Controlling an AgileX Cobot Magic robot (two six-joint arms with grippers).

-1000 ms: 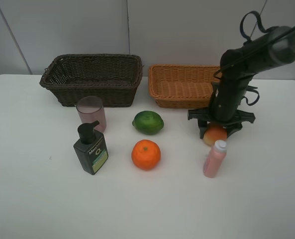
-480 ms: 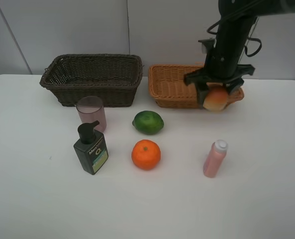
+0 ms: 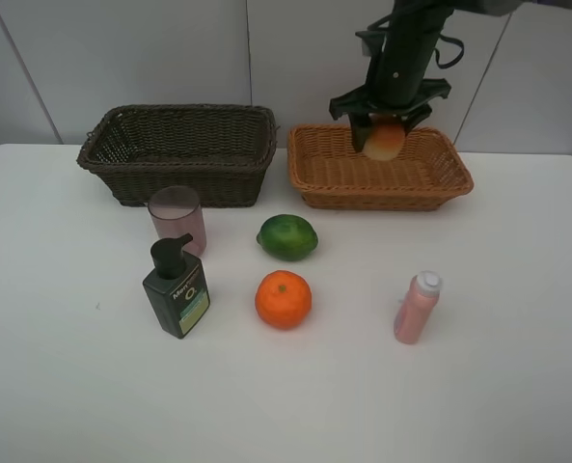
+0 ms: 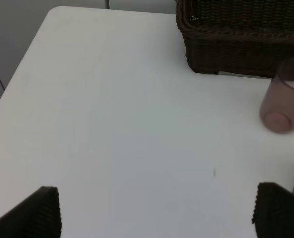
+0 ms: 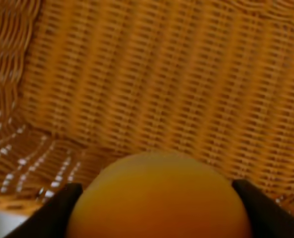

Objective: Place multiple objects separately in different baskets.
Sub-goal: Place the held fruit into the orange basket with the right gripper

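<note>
I need to set the orange-red peach in the middle of the light orange-tan basket's bottom [image 3: 379, 172] with my right gripper.
My right gripper [image 3: 385, 123] is shut on the orange-red peach [image 3: 385, 140] and holds it in the air over the light orange-tan basket [image 3: 449, 178]. In the right wrist view the peach [image 5: 159, 198] sits between the two fingers, with the basket's weave [image 5: 137, 74] below it. On the table stand the pink cup [image 3: 177, 218], the dark green pump bottle [image 3: 176, 288] and the pink white-capped bottle [image 3: 417, 307], and there lie the green lime [image 3: 287, 236] and the orange [image 3: 283, 299]. The dark brown basket [image 3: 179, 152] holds nothing. My left gripper [image 4: 156, 210] is open above bare table, away from the cup [image 4: 283, 102].
The two baskets stand side by side at the back of the white table [image 3: 517, 386]. A grey wall rises just behind them. The left wrist view shows a corner of the dark basket [image 4: 236, 44] and the table's left edge.
My right gripper has lifted the peach off the table from beside the pink bottle and carried it back and left, over the tan basket. The other objects have not moved.
</note>
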